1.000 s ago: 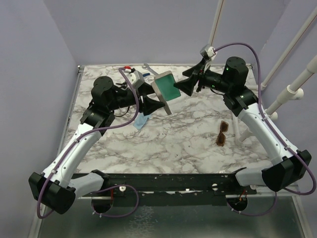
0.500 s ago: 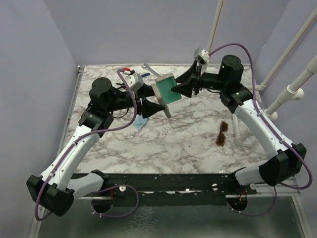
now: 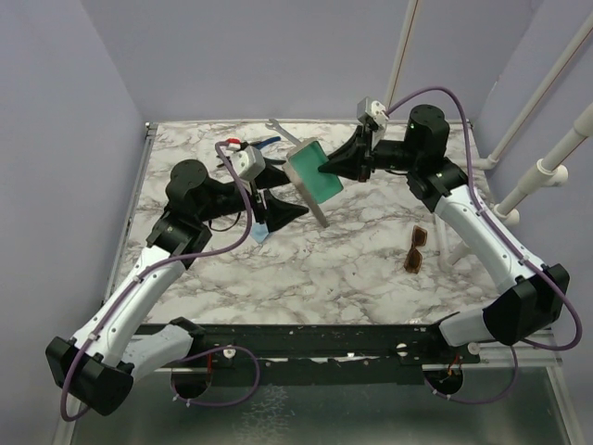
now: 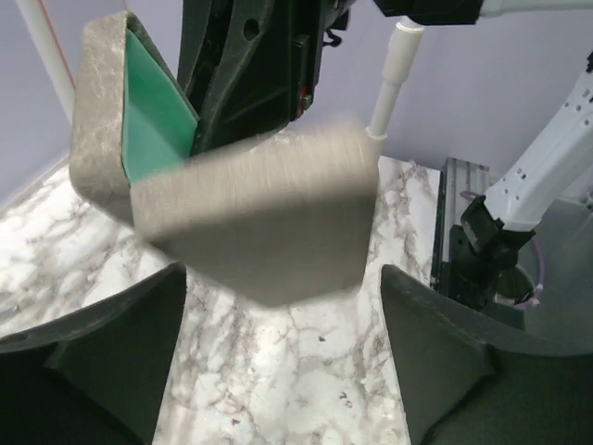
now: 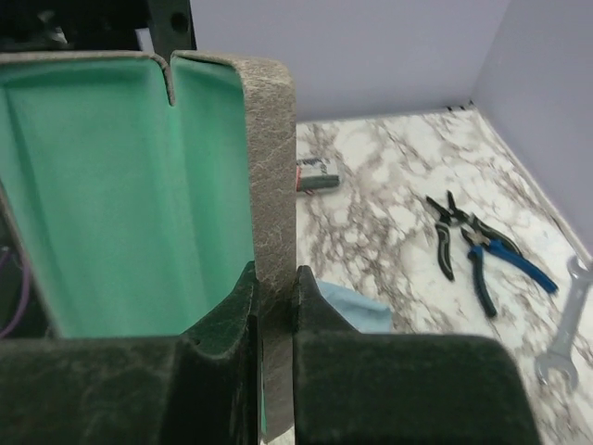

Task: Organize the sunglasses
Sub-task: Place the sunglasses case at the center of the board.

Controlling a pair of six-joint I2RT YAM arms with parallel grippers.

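Observation:
My right gripper needs to let go of the grey case on the marble (image 3: 337,204) between the light blue cloth and the white pipes.
The sunglasses (image 3: 415,250), amber lenses in a thin dark frame, lie on the marble table (image 3: 352,269) at the right, apart from both grippers. A grey oblong case (image 3: 313,176) with green lining hangs open above the far middle of the table. My right gripper (image 3: 335,170) is shut on the case's grey wall (image 5: 271,185), one finger on the green lining (image 5: 130,185). My left gripper (image 3: 296,211) stands open just below and in front of the case (image 4: 250,218); its fingers (image 4: 139,334) touch nothing.
A light blue cloth (image 3: 264,229) lies under the left gripper. Pliers with blue handles (image 5: 473,246) and a wrench (image 3: 278,127) lie at the far edge. White pipes (image 3: 537,176) stand at the right.
The right gripper reached the case and shut on its edge. The left gripper opened wider and drew back and down from the case, which tilted.

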